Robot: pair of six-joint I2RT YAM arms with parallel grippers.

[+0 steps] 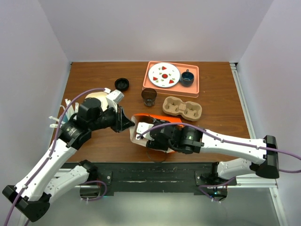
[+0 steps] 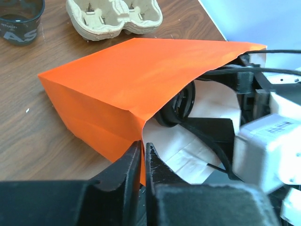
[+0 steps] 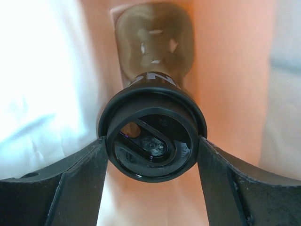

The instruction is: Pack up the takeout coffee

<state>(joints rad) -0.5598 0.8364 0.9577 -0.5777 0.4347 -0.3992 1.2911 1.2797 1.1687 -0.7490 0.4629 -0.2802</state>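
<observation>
My left gripper's fingers pinch only the thin front edge of the bag. It should open and take more paper by the folded corner (image 2: 135,114) above.
The takeout coffee (image 3: 155,117), a dark cup with a round black lid, lies on its side inside the orange paper bag (image 2: 117,80). My right gripper (image 3: 153,146) is shut on it, a finger pressed on each side of the lid. The lid's edge also shows in the bag's mouth in the left wrist view (image 2: 179,106). My left gripper (image 2: 142,145) is shut on the left edge of the bag's mouth and holds it open. From above, the bag (image 1: 157,121) lies at the table's front middle between both grippers. A blurred brown moulded shape (image 3: 155,37) shows beyond the cup.
A cardboard cup carrier (image 1: 182,107) lies behind the bag, and an open dark cup (image 1: 149,96) stands left of it. A flat black disc (image 1: 122,84) lies further left. A pink tray (image 1: 193,89) at the back holds a plate and a blue mug (image 1: 187,77).
</observation>
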